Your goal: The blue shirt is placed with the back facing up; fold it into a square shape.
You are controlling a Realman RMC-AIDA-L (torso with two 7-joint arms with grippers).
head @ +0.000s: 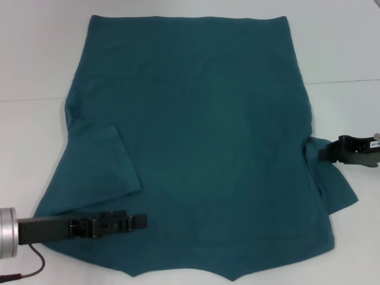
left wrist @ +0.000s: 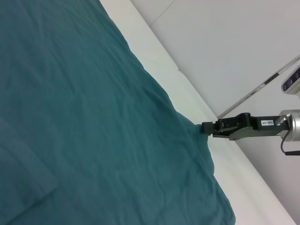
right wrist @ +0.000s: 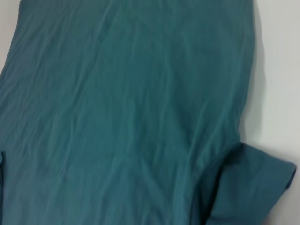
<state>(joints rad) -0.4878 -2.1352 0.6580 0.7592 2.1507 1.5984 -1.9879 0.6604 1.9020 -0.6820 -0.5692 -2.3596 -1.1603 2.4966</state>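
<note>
The unfolded sleeve lies bunched against the shirt's side, so my right gripper needs to retake the sleeve's far edge (head: pixel 325 142) and pull it out flat before folding it.
The blue shirt (head: pixel 202 148) lies spread flat on the white table (head: pixel 35 59), plain side up, collar end towards me. Its left sleeve (head: pixel 113 160) is folded inward over the body. The right sleeve (head: pixel 335 184) still sticks out sideways. My right gripper (head: pixel 322 154) is at the shirt's right edge by the sleeve's root. The left wrist view shows the right gripper (left wrist: pixel 205 127) shut on the cloth, which rises to a small peak there. My left gripper (head: pixel 141 221) reaches in low over the shirt's near-left part. The right wrist view shows only the shirt (right wrist: pixel 117 117) and its sleeve (right wrist: pixel 253 187).
Bare white table surrounds the shirt on the left, right and far sides. A thin seam (head: pixel 344 81) crosses the table at the back right. A dark cable (head: pixel 32 267) hangs by my left wrist at the near-left corner.
</note>
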